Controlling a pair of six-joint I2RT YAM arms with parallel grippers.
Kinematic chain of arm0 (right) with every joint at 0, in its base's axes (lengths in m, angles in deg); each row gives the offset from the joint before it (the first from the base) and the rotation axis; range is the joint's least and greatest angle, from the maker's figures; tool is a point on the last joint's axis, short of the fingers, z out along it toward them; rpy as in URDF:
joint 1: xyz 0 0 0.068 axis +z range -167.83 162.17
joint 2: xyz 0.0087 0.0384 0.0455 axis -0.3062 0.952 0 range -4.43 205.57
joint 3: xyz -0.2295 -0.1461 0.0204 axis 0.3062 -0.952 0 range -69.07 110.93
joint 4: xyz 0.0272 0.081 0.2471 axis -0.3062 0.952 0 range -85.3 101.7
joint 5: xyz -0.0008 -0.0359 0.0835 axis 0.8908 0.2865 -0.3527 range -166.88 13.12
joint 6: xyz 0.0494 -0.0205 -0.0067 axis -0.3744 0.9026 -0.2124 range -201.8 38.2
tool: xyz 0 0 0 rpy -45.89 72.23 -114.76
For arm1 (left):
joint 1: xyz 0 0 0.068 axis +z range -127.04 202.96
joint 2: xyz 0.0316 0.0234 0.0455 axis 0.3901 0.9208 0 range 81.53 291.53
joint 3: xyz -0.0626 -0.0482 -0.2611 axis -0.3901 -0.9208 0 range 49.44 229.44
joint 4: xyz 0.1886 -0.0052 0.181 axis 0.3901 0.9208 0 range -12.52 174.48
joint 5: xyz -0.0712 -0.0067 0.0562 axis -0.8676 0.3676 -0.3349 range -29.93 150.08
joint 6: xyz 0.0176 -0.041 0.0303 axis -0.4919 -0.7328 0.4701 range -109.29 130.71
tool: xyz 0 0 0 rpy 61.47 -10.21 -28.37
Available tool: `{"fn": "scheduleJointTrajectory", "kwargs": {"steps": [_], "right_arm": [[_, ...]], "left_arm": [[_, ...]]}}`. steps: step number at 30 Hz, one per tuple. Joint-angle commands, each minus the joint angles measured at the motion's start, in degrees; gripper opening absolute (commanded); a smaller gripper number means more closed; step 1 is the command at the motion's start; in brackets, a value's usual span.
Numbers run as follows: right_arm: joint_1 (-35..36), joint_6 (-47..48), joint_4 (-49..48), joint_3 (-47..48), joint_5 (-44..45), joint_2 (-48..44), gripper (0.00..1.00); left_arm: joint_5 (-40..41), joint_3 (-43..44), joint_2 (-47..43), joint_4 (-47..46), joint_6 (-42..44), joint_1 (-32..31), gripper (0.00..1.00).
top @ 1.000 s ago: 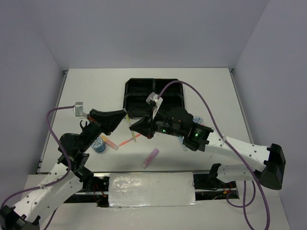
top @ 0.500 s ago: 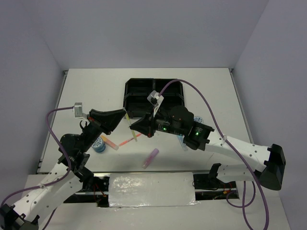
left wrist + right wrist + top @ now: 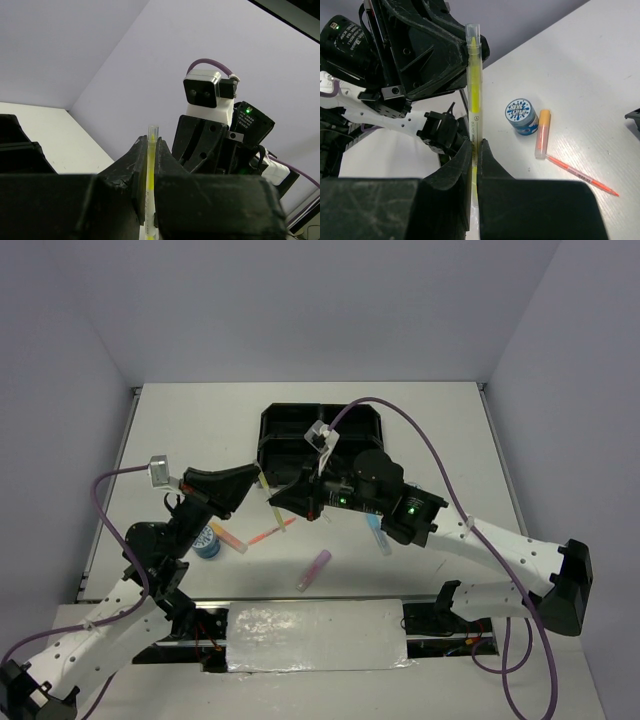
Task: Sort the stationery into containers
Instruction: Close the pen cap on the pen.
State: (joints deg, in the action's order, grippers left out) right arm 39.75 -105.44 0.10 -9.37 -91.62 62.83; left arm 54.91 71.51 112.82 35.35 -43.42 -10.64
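Observation:
The yellow pen will go down from my right gripper into the black tray's compartment [image 3: 350, 463] nearest the light blue marker.
A thin yellow pen [image 3: 268, 496] is held in the air between both arms, in front of the left part of the black tray [image 3: 290, 420]. My left gripper [image 3: 252, 484] is shut on it; in the left wrist view the pen [image 3: 151, 165] stands upright between the jaws of that gripper [image 3: 149, 142]. My right gripper [image 3: 284, 502] is closed round the same pen [image 3: 473, 90], seen between its own fingertips [image 3: 476, 145]. On the table lie a blue tub [image 3: 207, 541], an orange marker [image 3: 228, 537], a pink pen [image 3: 270, 533], a purple marker [image 3: 315, 569] and a light blue marker [image 3: 379, 536].
The right wrist view shows the tub [image 3: 521, 115], orange marker [image 3: 542, 132] and pink pen [image 3: 580, 175] below the held pen. The right arm's purple cable arcs over the tray. A foil-covered strip [image 3: 315, 635] lies at the near edge.
The right arm has shifted a little up and left towards the tray, uncovering the light blue marker. The left gripper and the yellow pen have hardly moved.

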Motion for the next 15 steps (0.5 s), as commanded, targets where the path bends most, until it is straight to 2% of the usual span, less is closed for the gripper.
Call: {"fn": "scheduleJointTrajectory", "kwargs": {"steps": [1,5,10,11,13,14,15], "right_arm": [[-2.65,-1.32,-27.65,8.06,4.47,-2.05,0.00],[-2.30,3.06,-24.23,8.51,-3.17,-1.00,0.00],[-2.30,4.39,-21.95,2.71,-2.93,-1.52,0.00],[-2.21,4.56,-21.86,0.96,-2.92,-1.35,0.00],[-2.21,4.57,-21.76,-0.72,-1.79,-1.00,0.00],[-2.30,4.39,-21.85,-2.12,-1.61,-0.82,0.00],[-2.30,4.56,-21.85,-2.74,-0.30,-0.73,0.00]], "left_arm": [[-12.76,-3.79,2.02,15.41,1.75,-2.87,0.00],[-10.57,-0.63,1.94,20.84,2.97,-2.87,0.00],[-5.65,8.94,0.53,30.95,6.75,-2.87,0.01],[-4.51,10.35,0.53,34.27,7.02,-2.87,0.13],[-2.48,14.30,0.79,36.32,8.24,-2.87,0.24],[-1.87,15.28,0.97,37.81,8.51,-2.87,0.41],[-1.25,16.25,1.05,38.34,8.69,-2.87,0.52]]}}
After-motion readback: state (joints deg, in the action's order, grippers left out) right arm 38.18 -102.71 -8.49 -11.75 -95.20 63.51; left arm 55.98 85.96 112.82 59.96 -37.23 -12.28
